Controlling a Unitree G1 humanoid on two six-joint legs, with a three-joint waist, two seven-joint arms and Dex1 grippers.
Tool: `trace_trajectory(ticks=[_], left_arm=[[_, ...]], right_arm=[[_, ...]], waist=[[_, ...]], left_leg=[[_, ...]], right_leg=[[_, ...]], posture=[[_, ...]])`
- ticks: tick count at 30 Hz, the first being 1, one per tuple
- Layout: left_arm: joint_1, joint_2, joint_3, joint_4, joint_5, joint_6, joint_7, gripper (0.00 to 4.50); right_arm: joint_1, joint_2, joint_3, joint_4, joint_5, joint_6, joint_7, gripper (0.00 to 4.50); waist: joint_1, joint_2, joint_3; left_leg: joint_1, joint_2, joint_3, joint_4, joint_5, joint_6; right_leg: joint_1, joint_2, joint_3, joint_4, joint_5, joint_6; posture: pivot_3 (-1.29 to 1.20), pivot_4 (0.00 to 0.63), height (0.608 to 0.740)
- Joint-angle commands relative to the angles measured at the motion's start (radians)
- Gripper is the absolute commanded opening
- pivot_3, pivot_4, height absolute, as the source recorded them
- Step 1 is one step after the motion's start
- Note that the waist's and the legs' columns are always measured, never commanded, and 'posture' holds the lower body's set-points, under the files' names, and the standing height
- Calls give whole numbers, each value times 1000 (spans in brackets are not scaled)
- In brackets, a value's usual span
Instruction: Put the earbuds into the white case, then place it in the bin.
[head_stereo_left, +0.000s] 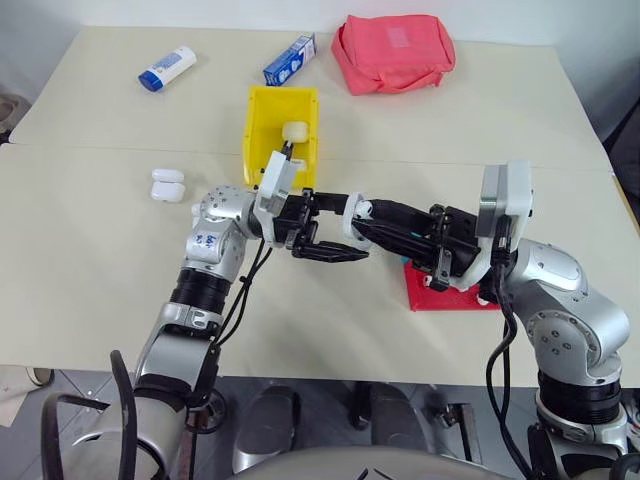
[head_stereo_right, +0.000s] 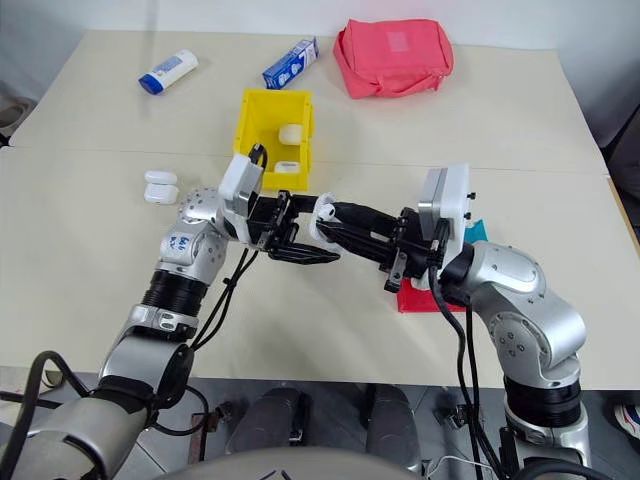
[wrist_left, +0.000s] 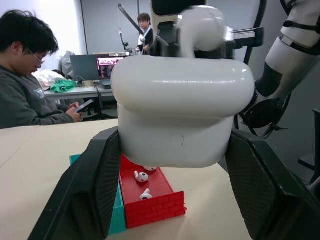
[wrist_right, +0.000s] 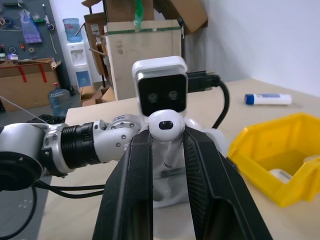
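Note:
My right gripper is going to release the earbud inside the open white case (head_stereo_left: 357, 222) (wrist_right: 170, 175) that my left gripper is holding.
My left gripper (wrist_left: 172, 146) is shut on the white case (wrist_left: 180, 110), holding it above the table's middle. My right gripper (wrist_right: 167, 136) is shut on one glossy white earbud (wrist_right: 166, 125) and holds it just in front of the open case. The two grippers meet tip to tip (head_stereo_left: 352, 222) in front of the yellow bin (head_stereo_left: 262, 125). Three more earbuds (wrist_left: 141, 176) lie in the red tray (wrist_left: 155, 207). The bin holds other white cases (head_stereo_left: 294, 132).
A spare white case (head_stereo_left: 167, 185) lies left of the bin. At the back are a white tube (head_stereo_left: 168, 68), a blue carton (head_stereo_left: 290, 58) and a red pouch (head_stereo_left: 392, 52). A teal tray (head_stereo_right: 474, 231) adjoins the red one. A seated person (wrist_left: 30, 85) shows beyond the table.

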Motion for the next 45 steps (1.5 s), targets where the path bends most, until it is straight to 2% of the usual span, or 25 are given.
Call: trace_trajectory(ticks=[1, 10, 20, 31, 45], left_arm=[[6, 3, -9, -65, -29, -2, -88, 2763], [9, 2, -8, -74, -36, -14, -79, 2763], [-15, -10, 2, -25, -36, -54, -68, 2763], [1, 5, -19, -95, -67, -13, -106, 2763], [-24, 0, -6, -70, -49, -45, -86, 2763]], right_arm=[[-8, -9, -5, 27, -23, -50, 15, 490], [-9, -21, 21, 90, -60, -96, 54, 490], [27, -96, 112, 80, -114, -120, 142, 490], [-47, -122, 139, 212, -165, -170, 228, 490], [-54, -114, 134, 235, -150, -122, 197, 490]], waist=[[0, 0, 0], [-1, 0, 0], [-1, 0, 0], [-4, 0, 0], [-4, 0, 0]], left_leg=[[0, 0, 0, 0, 0, 0], [0, 0, 0, 0, 0, 0], [0, 0, 0, 0, 0, 0], [0, 0, 0, 0, 0, 0], [0, 0, 0, 0, 0, 0]], right_leg=[[0, 0, 0, 0, 0, 0], [0, 0, 0, 0, 0, 0], [0, 0, 0, 0, 0, 0], [0, 0, 0, 0, 0, 0], [0, 0, 0, 0, 0, 0]], posture=[[0, 150, 740], [0, 150, 740], [0, 150, 740], [0, 150, 740], [0, 150, 740]])
